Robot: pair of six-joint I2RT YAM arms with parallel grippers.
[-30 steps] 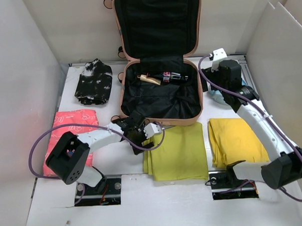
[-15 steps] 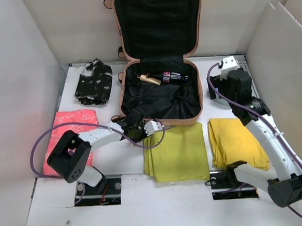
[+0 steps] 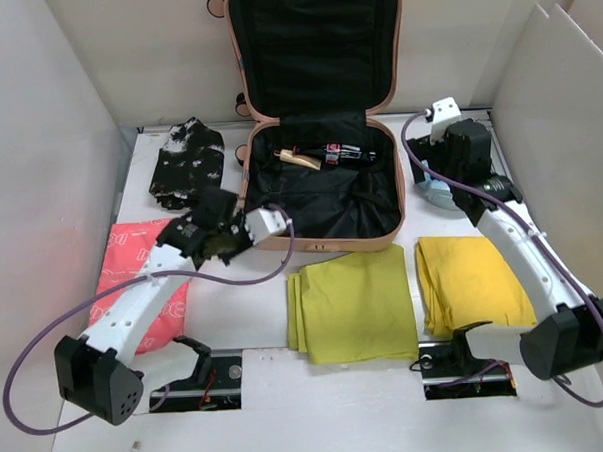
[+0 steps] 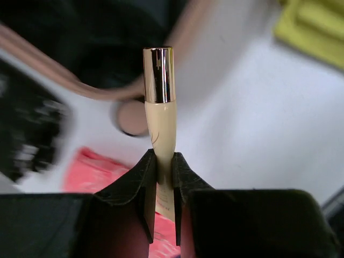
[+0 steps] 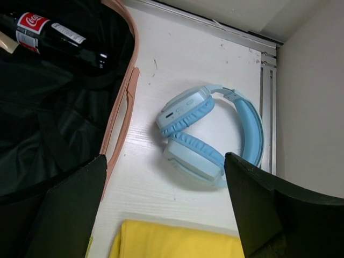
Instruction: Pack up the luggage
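Next, I move my right gripper next to the blue headphones and close it on their back ear cup (image 3: 428, 168) (image 5: 186, 111), the one with the buttons.
The luggage (image 3: 322, 244), a peach-pink suitcase, lies open at the back centre with its lid upright. On its black lining rest a cola bottle (image 3: 343, 154) and a cream item (image 3: 301, 159). My left gripper (image 4: 164, 156) is shut on a cream tube with a gold cap (image 4: 161, 121), held up off the table just left of the suitcase's front corner. My right gripper (image 5: 165, 161) stands open above blue headphones (image 5: 207, 134), which lie on the table right of the suitcase rim (image 5: 126, 107); nothing is between its fingers.
A black floral cloth (image 3: 187, 163) lies at the back left and a pink cloth (image 3: 134, 283) in front of it. An olive-yellow folded cloth (image 3: 350, 304) and a yellow one (image 3: 474, 284) lie in front of the suitcase. White walls stand on both sides.
My left gripper shut on the cream tube near the olive-yellow cloth's corner, then carried it up and to the left. The right arm swayed slightly over the headphones, still open.
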